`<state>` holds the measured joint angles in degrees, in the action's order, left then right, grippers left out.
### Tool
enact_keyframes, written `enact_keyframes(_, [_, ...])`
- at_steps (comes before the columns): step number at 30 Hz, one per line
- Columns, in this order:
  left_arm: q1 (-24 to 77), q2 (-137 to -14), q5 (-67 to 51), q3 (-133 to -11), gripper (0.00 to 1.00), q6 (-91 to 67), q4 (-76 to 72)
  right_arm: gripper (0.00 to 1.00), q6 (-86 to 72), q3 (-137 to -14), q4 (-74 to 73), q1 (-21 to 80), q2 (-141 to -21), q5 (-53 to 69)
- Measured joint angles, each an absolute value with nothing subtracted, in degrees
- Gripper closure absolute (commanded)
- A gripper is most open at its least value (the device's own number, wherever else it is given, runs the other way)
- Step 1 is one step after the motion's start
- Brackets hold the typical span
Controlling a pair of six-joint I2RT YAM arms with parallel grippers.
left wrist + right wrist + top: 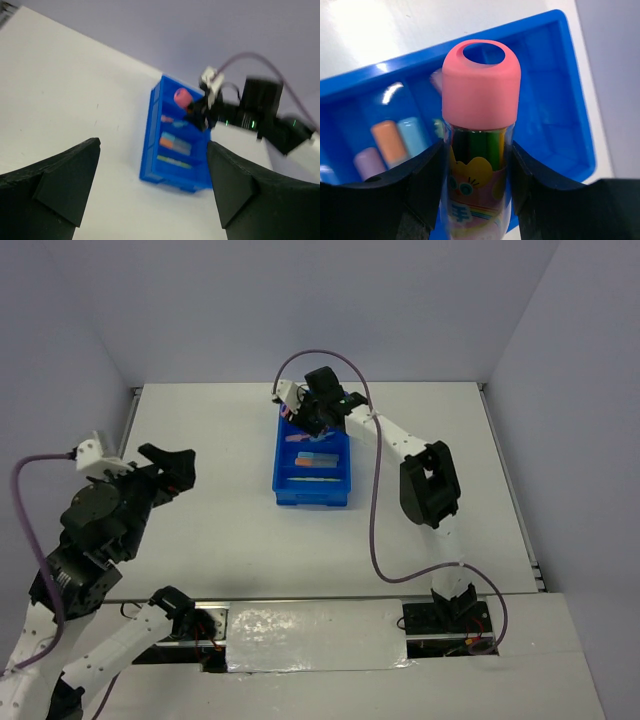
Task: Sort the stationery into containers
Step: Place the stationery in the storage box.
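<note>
The clear tube with the pink cap will go down in the blue tray's far compartment [319, 408] [546, 110] from my right gripper.
My right gripper [477, 165] is shut on a clear tube with a pink cap [481, 85] that holds green and yellow sticks. It holds the tube roughly level, cap to the left, above the far end of the blue tray [570, 100]. In the top view the right gripper [308, 418] hangs over the tray's [283, 468] far compartment. Orange [390, 140], light blue [412, 134] and lilac [367, 162] pieces lie in the tray. The left wrist view shows the tray [150, 150], an orange-grey piece [175, 144], a thin yellow stick [173, 161] and the pink cap [181, 96]. My left gripper [180, 468] is open, empty and raised, well left of the tray.
The white table [200, 540] ends at a rail on the left and right and at purple walls behind. The right arm's purple cable [375, 530] loops over the table to the right of the tray.
</note>
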<state>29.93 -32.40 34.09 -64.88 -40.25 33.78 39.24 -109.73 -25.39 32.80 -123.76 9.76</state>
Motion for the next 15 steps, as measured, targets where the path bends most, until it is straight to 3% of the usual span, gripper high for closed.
enact_keyframes(6, [29.93,-34.46,24.45,-58.63,0.01,-31.14,38.39,1.0,48.05,-118.08,-26.55,32.82,-130.82,3.53])
enact_keyframes(15, [29.93,-31.7,22.61,-48.93,0.01,-23.99,39.83,0.95,57.98,-120.97,-22.85,32.73,-136.84,-4.36])
